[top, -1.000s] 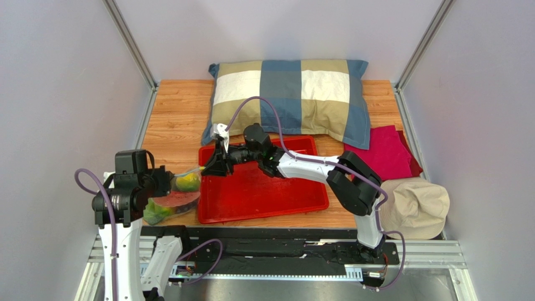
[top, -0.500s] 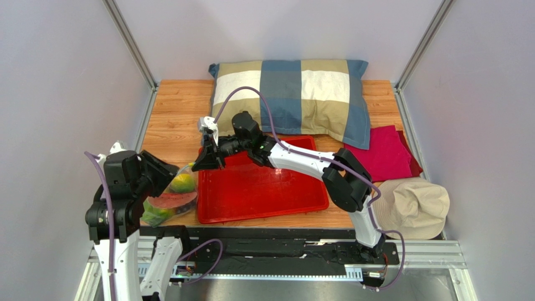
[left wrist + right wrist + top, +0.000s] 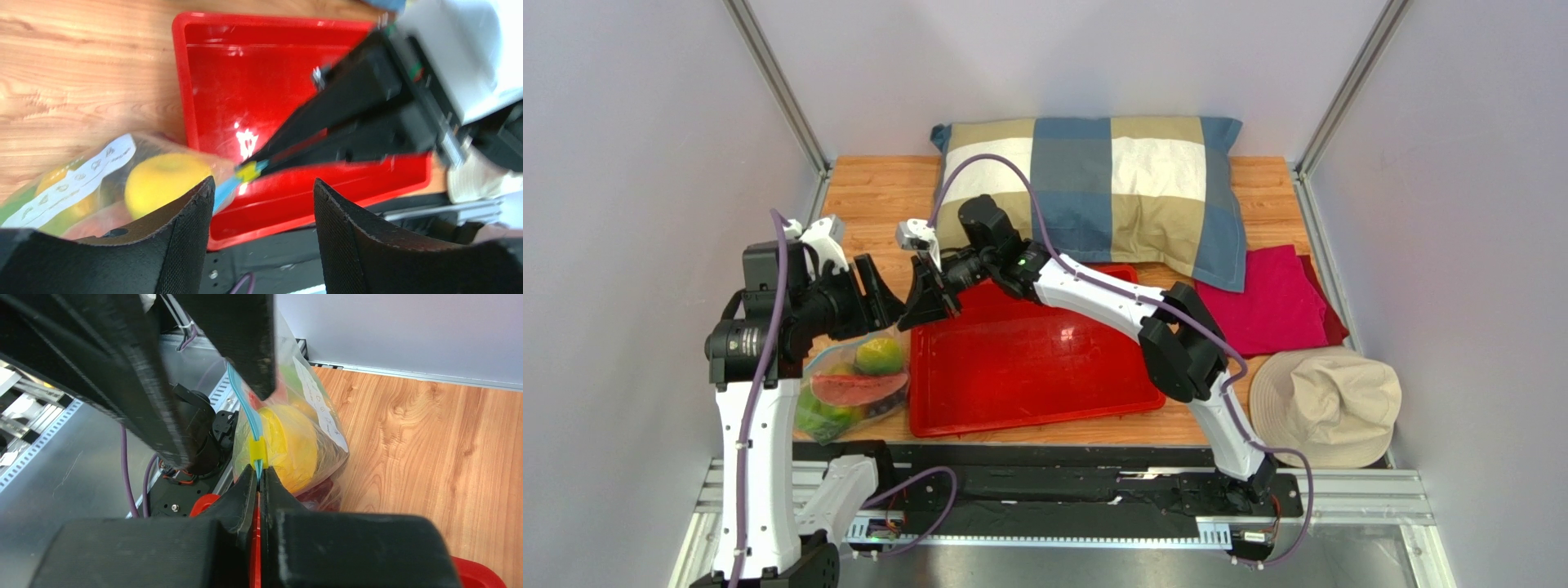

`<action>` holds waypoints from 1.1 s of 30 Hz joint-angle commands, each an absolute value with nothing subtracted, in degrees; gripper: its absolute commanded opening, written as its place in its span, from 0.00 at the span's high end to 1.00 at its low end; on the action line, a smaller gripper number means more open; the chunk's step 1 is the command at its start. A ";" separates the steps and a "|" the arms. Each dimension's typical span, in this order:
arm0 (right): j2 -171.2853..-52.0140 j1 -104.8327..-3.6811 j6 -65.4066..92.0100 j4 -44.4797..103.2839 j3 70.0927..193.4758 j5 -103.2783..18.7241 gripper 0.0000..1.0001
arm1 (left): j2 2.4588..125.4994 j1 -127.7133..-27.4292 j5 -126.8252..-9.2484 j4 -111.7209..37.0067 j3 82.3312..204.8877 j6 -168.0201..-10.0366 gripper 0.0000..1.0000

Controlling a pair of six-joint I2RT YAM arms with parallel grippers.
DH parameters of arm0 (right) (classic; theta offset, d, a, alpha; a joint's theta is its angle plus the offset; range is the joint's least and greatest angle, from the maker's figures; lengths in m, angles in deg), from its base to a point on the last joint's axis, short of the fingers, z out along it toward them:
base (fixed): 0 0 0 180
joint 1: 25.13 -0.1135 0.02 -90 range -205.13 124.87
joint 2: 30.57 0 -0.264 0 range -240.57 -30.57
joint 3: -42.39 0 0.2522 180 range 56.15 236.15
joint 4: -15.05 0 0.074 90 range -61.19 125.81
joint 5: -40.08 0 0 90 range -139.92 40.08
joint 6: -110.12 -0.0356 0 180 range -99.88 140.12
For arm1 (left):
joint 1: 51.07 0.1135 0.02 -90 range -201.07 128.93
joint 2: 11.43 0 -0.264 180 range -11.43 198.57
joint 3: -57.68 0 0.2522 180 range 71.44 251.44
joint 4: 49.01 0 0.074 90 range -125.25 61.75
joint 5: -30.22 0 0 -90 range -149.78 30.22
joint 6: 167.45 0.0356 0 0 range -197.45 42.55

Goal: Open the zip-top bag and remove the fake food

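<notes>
The zip of the bag runs off beside the open fingers of my left gripper. My left gripper will move over and close on it just past the yellow slider [image 3: 231,184].
The zip-top bag [image 3: 844,390] lies left of the red tray, holding fake food: a yellow-orange citrus [image 3: 879,357], a pink-red slice [image 3: 857,390] and green pieces. My right gripper [image 3: 259,474] is shut on the bag's blue-green zip strip [image 3: 250,419], just below the yellow slider [image 3: 258,452]. In the top view the right gripper [image 3: 916,312] sits at the tray's left rim. My left gripper [image 3: 263,180] is open, above and beside the bag's zip edge, holding nothing; its fingers [image 3: 110,367] straddle the strip's upper part. The citrus [image 3: 159,184] shows through the plastic.
The red tray [image 3: 1038,368] lies in the middle of the wooden table. A checked pillow [image 3: 1087,184] is at the back, a red cloth [image 3: 1271,300] and a beige hat [image 3: 1326,404] at the right. Grey walls close in both sides.
My left gripper opened, let go of the bag and moved up and toward the back. My right gripper moved left and kept its hold on the zip strip.
</notes>
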State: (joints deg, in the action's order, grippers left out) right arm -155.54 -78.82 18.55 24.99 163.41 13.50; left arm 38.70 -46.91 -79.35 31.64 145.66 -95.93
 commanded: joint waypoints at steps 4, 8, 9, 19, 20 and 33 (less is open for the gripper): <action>-159.50 -78.30 21.79 30.65 171.29 19.34 1.00 | 33.75 -46.59 -81.49 34.62 143.07 -88.79 0.34; -160.38 -78.04 22.05 30.65 172.07 19.34 1.00 | 32.87 -46.76 -78.24 36.20 142.55 -89.05 0.36; -160.64 -77.95 21.70 30.65 172.43 19.51 1.00 | 32.96 -46.68 -75.54 36.38 142.28 -89.05 0.36; -162.67 -78.04 18.81 29.33 175.76 19.87 1.00 | 37.70 -46.68 -70.76 32.33 145.71 -84.40 0.34; -163.02 -78.04 18.28 27.07 176.64 19.95 1.00 | 39.44 -46.68 -69.28 33.20 146.06 -84.04 0.33; -169.61 -77.42 16.34 26.52 188.33 21.10 1.00 | 42.19 -46.68 -64.61 30.84 151.06 -79.39 0.27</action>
State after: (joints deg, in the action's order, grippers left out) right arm -168.61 -77.79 17.35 28.99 183.41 19.34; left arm 41.78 -46.91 -66.91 34.04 146.95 -83.36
